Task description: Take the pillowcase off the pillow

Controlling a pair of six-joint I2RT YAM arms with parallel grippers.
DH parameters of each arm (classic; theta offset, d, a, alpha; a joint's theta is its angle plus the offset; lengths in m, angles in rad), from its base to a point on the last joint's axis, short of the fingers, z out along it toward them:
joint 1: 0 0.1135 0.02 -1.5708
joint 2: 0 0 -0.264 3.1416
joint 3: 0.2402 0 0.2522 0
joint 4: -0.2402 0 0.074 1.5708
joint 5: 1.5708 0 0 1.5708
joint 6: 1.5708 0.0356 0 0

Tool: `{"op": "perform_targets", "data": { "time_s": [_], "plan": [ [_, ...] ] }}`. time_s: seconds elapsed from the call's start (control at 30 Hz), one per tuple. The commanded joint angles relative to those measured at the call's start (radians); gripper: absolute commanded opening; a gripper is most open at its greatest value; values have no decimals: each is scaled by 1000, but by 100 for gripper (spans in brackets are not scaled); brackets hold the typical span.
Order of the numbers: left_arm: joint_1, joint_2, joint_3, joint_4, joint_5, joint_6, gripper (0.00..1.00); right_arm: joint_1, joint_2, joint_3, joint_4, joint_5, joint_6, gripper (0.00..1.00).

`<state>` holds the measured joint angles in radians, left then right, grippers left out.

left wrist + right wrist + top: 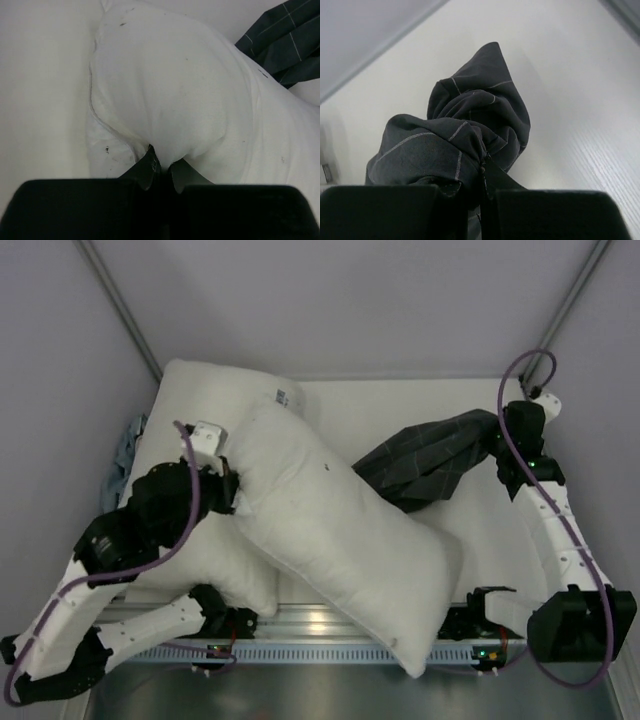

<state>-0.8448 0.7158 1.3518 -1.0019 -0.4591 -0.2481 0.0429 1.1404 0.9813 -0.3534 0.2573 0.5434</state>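
The robot's left gripper will release the plain white pillow flat on the white table (296,74) beside the dark checked pillowcase.
The plain white pillow (340,540) lies bare, slanting from the left centre to the near edge, partly on top of another pillow. My left gripper (235,490) is shut on a pinch of the pillow's upper left end (170,90); in the left wrist view the left gripper (162,167) has white fabric squeezed between its fingertips. The dark checked pillowcase (430,460) hangs crumpled to the right of the pillow, just touching its edge. My right gripper (497,435) holds the pillowcase's far right end. In the right wrist view the pillowcase (470,120) bunches out of the shut right gripper (482,167).
A second white pillow (215,390) with a printed mark lies at the back left under the first. A bluish cloth (128,445) peeks out at the left wall. The white table (400,405) is walled on three sides; a metal rail (320,625) runs along the near edge.
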Motion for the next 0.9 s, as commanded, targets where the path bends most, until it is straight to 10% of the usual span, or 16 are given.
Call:
{"op": "perform_targets", "data": {
  "time_s": [0.0,0.47,0.87],
  "plan": [
    [-2,163,-19,297,171,70,0,-90,-14,112,-33,-15,10,0],
    [130,761,171,565,293,112,0,-327,-186,151,-125,-115,-31,0],
    [274,1503,989,537,554,66,0,-336,-255,145,-185,-86,-48,0]
  ]
}}
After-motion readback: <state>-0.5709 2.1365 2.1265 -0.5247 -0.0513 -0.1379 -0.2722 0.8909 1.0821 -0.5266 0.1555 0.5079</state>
